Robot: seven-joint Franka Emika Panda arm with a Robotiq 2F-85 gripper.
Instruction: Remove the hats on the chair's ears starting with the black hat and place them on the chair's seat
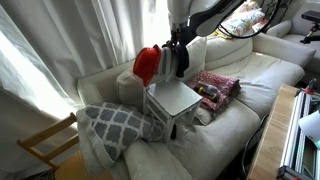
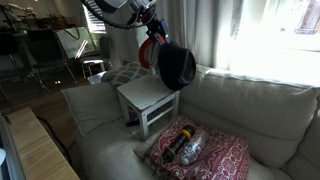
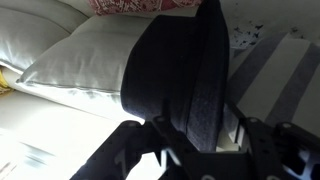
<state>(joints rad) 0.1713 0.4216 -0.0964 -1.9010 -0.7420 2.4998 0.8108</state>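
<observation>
The black hat sits tilted over the chair's ear with its edge (image 2: pixel 162 43) between my gripper's still-open fingers, so my gripper should close fully and lift it clear, then lower it to the seat.
My gripper (image 1: pixel 178 42) is still open but closing on the black hat (image 1: pixel 179 60), which sits tilted over an ear of the small grey-white chair (image 1: pixel 170 100) standing on the sofa. In an exterior view the gripper (image 2: pixel 156 36) is at the black hat (image 2: pixel 177 67) above the far edge of the chair's seat (image 2: pixel 143 92). The bright red hat (image 1: pixel 146 65) sits on one of the chair's ears and also shows in an exterior view (image 2: pixel 147 50). In the wrist view the black hat (image 3: pixel 180 70) fills the middle between my fingers (image 3: pixel 195 140). The chair's other ear is hidden under the black hat.
A red patterned cushion (image 2: pixel 200 152) with a bottle-like object on it lies on the cream sofa (image 2: pixel 250 110) beside the chair. A grey-white lattice pillow (image 1: pixel 115 125) lies on the chair's other side. A natural-wood chair frame (image 1: pixel 45 145) and curtains stand nearby.
</observation>
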